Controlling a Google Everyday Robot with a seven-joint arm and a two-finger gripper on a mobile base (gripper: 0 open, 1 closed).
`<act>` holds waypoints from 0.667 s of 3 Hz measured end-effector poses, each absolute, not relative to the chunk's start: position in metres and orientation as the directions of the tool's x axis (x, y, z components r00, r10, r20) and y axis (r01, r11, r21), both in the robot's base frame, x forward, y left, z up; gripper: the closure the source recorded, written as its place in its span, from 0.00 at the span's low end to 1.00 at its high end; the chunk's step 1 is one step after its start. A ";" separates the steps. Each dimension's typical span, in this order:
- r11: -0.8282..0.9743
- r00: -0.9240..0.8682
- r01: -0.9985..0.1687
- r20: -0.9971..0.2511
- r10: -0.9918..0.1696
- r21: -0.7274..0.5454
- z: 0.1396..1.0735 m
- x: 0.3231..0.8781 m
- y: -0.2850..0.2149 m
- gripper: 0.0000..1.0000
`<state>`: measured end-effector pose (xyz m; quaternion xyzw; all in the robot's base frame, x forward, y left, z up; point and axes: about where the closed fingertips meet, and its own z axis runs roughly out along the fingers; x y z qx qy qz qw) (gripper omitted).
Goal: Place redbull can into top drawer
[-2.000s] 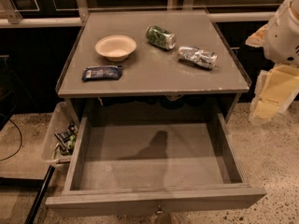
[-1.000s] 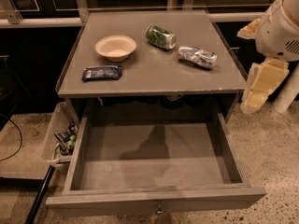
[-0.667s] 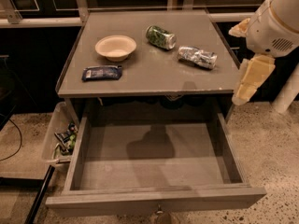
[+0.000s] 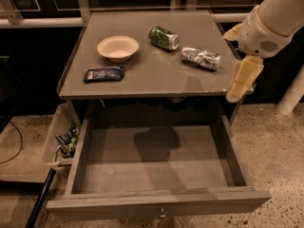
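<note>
Next, my gripper will go to the middle of the silvery redbull can (image 4: 201, 58) lying on the grey tabletop and close there.
The redbull can (image 4: 201, 58) lies on its side on the right part of the grey tabletop (image 4: 142, 80), silvery with blue-grey patches. The top drawer (image 4: 156, 160) stands pulled open below the tabletop, with nothing inside and a small knob (image 4: 162, 213) at its front. My gripper (image 4: 242, 80) hangs at the table's right edge, just right of the can and a little lower in the view, above the drawer's right wall. It holds nothing.
A green-patterned can (image 4: 164, 37) lies at the back of the tabletop. A cream bowl (image 4: 118, 48) sits at the left, with a dark blue snack packet (image 4: 104, 73) in front of it. A clear plastic bin (image 4: 61, 139) with items stands left of the drawer.
My arm has swung in from the right toward the table's right edge, bringing the gripper closer to the redbull can. Nothing on the table has moved.
</note>
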<state>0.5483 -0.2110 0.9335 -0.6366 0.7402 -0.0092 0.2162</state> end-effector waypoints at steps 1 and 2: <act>0.233 -0.117 -0.926 -0.362 -0.925 -0.296 0.924 0.561 -0.213 0.00; 0.296 -0.124 -0.899 -0.460 -0.879 -0.324 0.918 0.593 -0.218 0.00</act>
